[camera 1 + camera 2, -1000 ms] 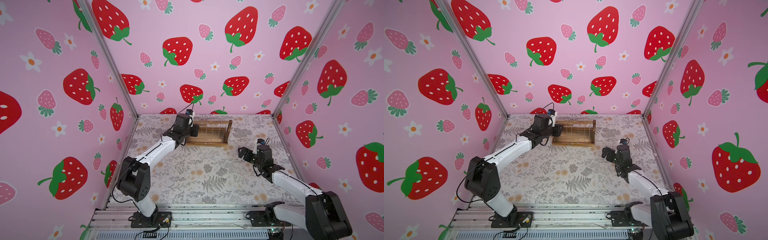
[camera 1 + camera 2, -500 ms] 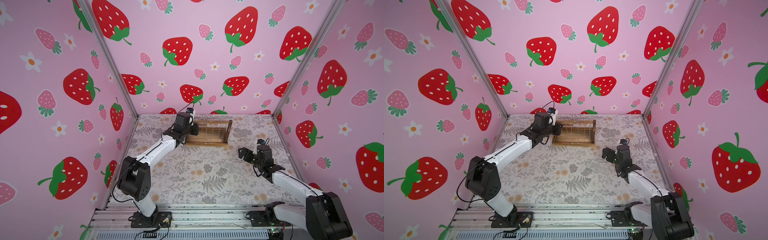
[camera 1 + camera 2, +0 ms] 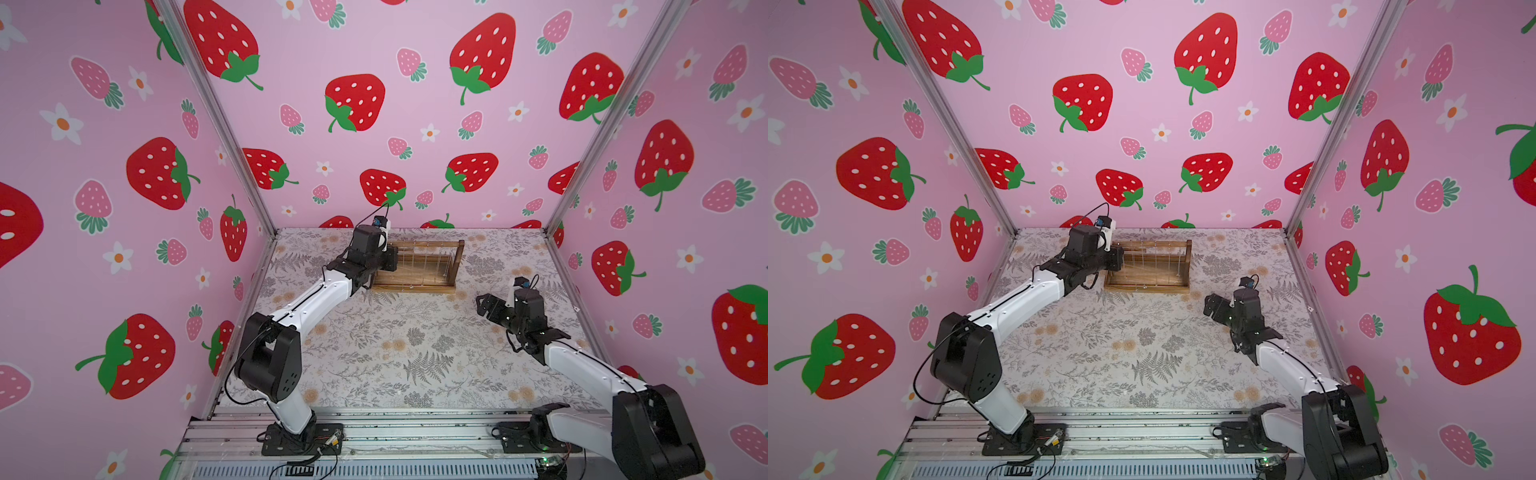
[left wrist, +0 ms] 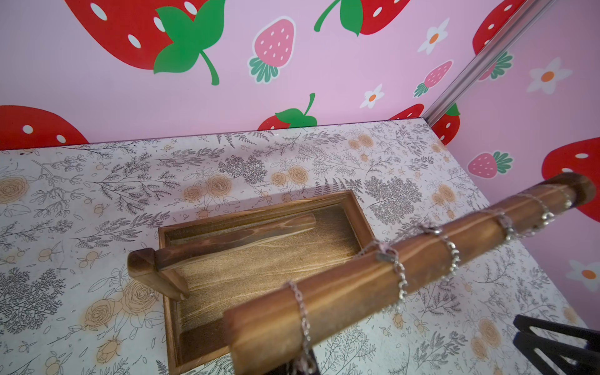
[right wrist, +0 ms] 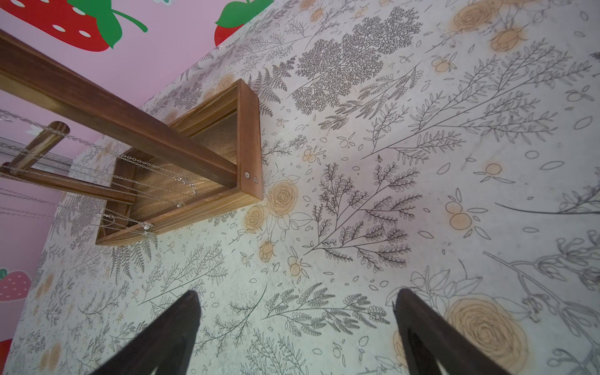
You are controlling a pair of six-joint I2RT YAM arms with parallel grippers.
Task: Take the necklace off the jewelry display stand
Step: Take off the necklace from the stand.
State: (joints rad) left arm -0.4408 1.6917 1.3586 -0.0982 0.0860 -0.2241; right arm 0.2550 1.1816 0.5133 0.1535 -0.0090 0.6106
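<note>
The necklace loops over the bar while my left gripper pinches it underneath, so I need to open, back away and take it from the bar's tip (image 4: 229, 339).
The jewelry display stand (image 3: 415, 286) (image 3: 1146, 287) is a brown wooden rack at the back of the table. Thin silver chains hang from its top bar (image 4: 357, 292) at several places. My left gripper (image 3: 392, 259) (image 3: 1121, 257) is at the stand's left end. In the left wrist view the nearest necklace chain (image 4: 300, 305) runs over the bar end and down into my left gripper (image 4: 305, 368), which is shut on it. My right gripper (image 3: 484, 305) (image 3: 1212, 305) (image 5: 295, 297) hovers open over the table, front right of the stand (image 5: 250, 143), holding nothing.
Pink strawberry walls enclose the floral table (image 3: 395, 353) on three sides; the stand sits close to the back wall. A shorter lower bar (image 4: 233, 240) crosses above the stand's tray. More chains (image 5: 156, 175) hang down into the tray.
My left gripper has closed at the stand's left end, onto the chain. The right arm has stayed where it was, still open.
</note>
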